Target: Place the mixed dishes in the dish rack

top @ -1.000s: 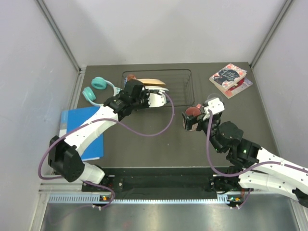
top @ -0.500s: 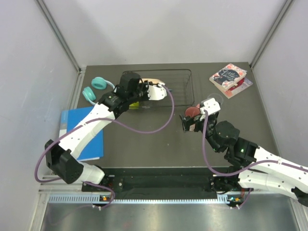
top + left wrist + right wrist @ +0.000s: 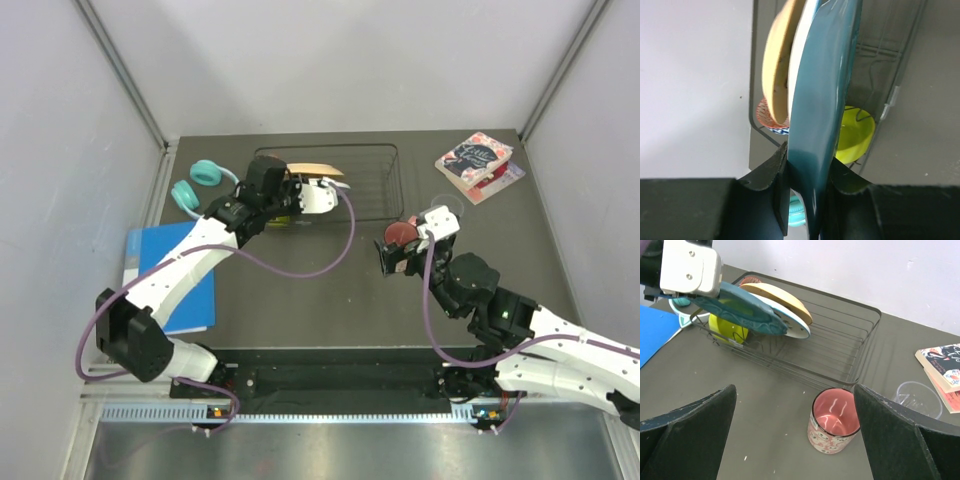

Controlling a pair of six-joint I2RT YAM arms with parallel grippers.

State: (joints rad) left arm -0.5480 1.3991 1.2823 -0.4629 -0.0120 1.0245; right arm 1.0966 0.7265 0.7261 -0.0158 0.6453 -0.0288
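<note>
The teal scalloped plate, now on edge over the dish rack, will be released by my left gripper, and I will set it free in front of the white watermelon-slice plate (image 3: 334,210) (image 3: 884,75).
My left gripper (image 3: 292,196) (image 3: 807,160) is shut on the rim of the teal scalloped plate (image 3: 822,100) (image 3: 740,310) and holds it on edge over the left part of the black wire dish rack (image 3: 380,180) (image 3: 850,340). In the rack the white watermelon-slice plate (image 3: 790,322) and the cream plate (image 3: 780,295) (image 3: 312,168) lean just behind it. The yellow-green bowl (image 3: 855,137) (image 3: 727,327) and the red-blue bowl (image 3: 770,120) also sit in the rack. My right gripper (image 3: 400,255) (image 3: 795,410) is open, its fingers apart either side of the pink floral mug (image 3: 832,425) (image 3: 400,232), which stands upright on the table.
Teal headphones (image 3: 205,180) lie left of the rack and a blue folder (image 3: 170,270) lies at the near left. Floral books (image 3: 475,160) lie at the far right. A clear cup (image 3: 917,397) stands right of the mug.
My left gripper has carried the teal plate back over the rack, close in front of the other plates. My right gripper has shifted only slightly by the mug.
</note>
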